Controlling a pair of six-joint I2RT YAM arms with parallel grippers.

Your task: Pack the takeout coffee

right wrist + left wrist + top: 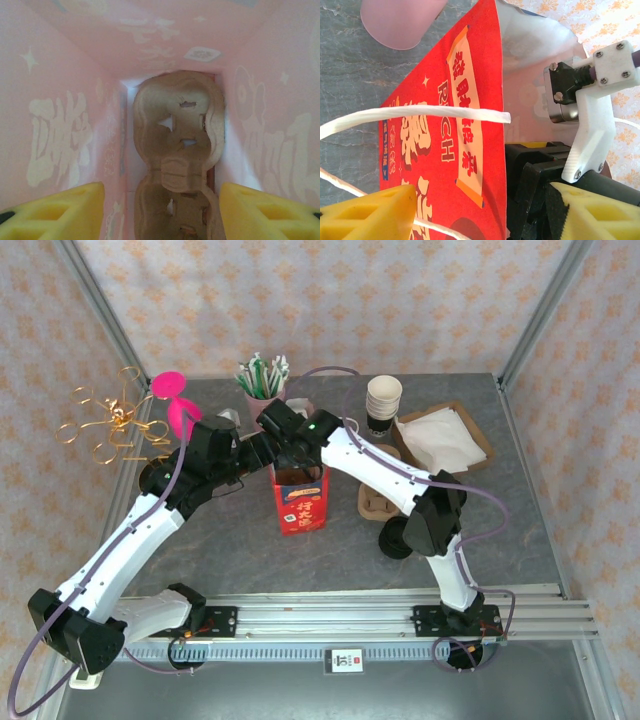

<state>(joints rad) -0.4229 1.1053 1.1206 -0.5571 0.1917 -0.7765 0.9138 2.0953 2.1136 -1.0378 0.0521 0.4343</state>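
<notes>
The cup carrier is deep inside the unheld red bag, so next I pinch the bag's side (495, 207) with my left gripper to steady it before my right gripper reaches down.
A red paper bag (301, 505) with printed lettering stands upright mid-table. My left gripper (485, 216) is open astride the bag's left wall (440, 150); its yellow fingers (370, 215) stand clear of the paper, and a white rope handle (420, 113) crosses in front. My right gripper (162, 215) is open and points down into the bag's mouth. A brown cardboard cup carrier (175, 150) lies at the bottom of the bag, well beyond the yellow fingertips (60, 212). In the top view both grippers, left (250, 452) and right (293, 458), meet at the bag's top rim.
Another cardboard carrier (374, 502) lies just right of the bag, with a black lid (397, 539) nearer me. A stack of paper cups (383, 405) and a brown tray (483, 445) with napkins are at the back right. A pink cup of straws (262, 382) stands behind the bag.
</notes>
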